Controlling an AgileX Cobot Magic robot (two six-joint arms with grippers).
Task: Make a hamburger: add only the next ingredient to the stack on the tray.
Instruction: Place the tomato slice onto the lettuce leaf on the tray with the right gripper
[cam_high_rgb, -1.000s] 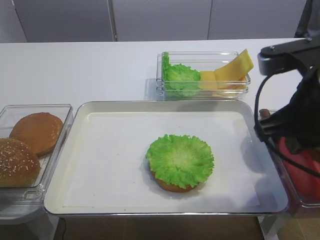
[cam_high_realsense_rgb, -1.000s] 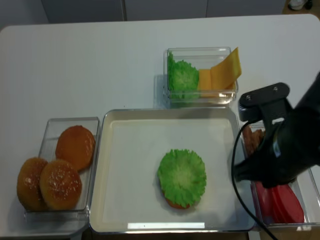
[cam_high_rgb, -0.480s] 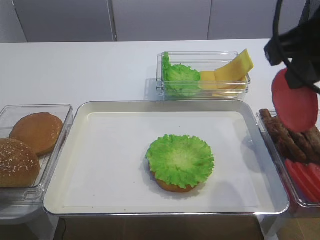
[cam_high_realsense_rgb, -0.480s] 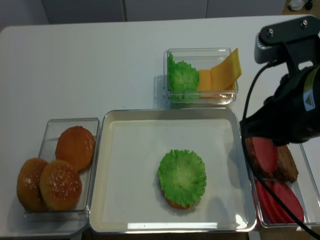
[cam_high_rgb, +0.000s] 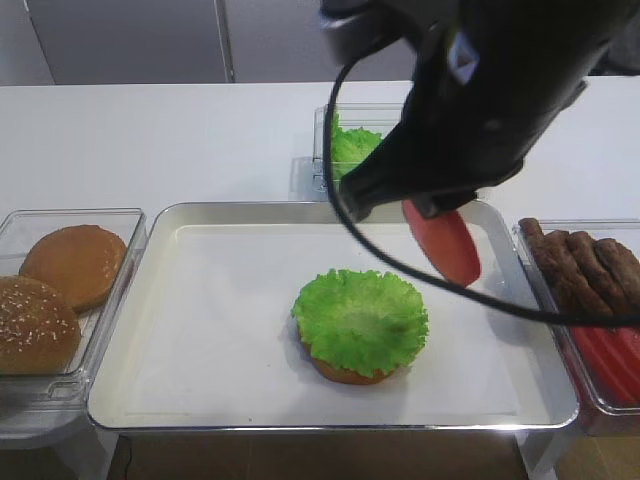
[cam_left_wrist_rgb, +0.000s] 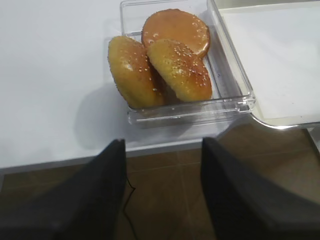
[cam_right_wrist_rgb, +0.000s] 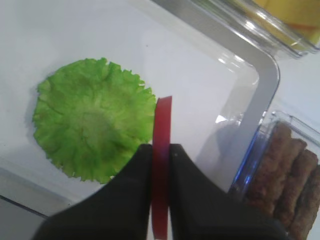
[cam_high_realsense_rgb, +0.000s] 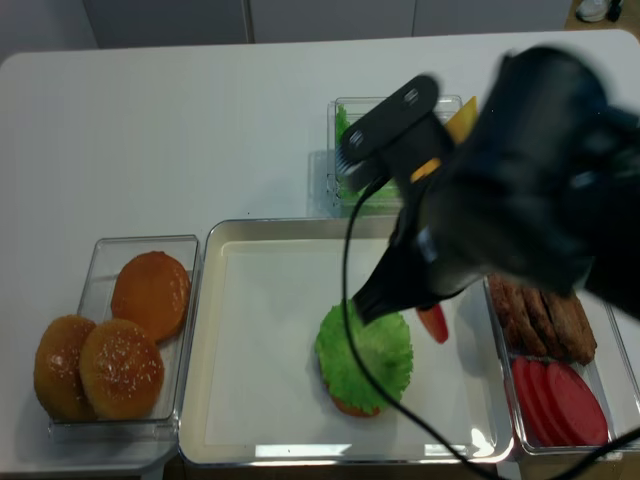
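The tomato slice will go down flat on the middle of the green lettuce leaf (cam_high_realsense_rgb: 366, 360) (cam_right_wrist_rgb: 82, 130), where I need to put it with my right gripper.
A flat red tomato slice (cam_high_rgb: 446, 243) (cam_high_realsense_rgb: 433, 322) hangs on edge above the white tray (cam_high_rgb: 220, 320) (cam_high_realsense_rgb: 260, 330), just to the right of the stack. My right gripper (cam_right_wrist_rgb: 160, 147) is shut on the slice (cam_right_wrist_rgb: 162, 125). The stack is a bun base (cam_high_rgb: 345, 374) under a ruffled green lettuce leaf (cam_high_rgb: 360, 318) (cam_right_wrist_rgb: 92, 117) (cam_high_realsense_rgb: 365, 350), in the middle of the tray. My left gripper (cam_left_wrist_rgb: 162, 145) stands open with nothing in it, off the table's front edge by the bun box.
A clear box of brown buns (cam_high_rgb: 60, 290) (cam_left_wrist_rgb: 170, 60) sits left of the tray. Behind the tray is a box with lettuce and cheese (cam_high_rgb: 352, 150), partly hidden by my arm. On the right are meat strips (cam_high_rgb: 590, 270) and more tomato slices (cam_high_realsense_rgb: 560, 400).
My right arm has swung left from the box on the right to over the tray, carrying the tomato slice. The slice now hangs beside the lettuce. The left gripper's earlier state is not shown.
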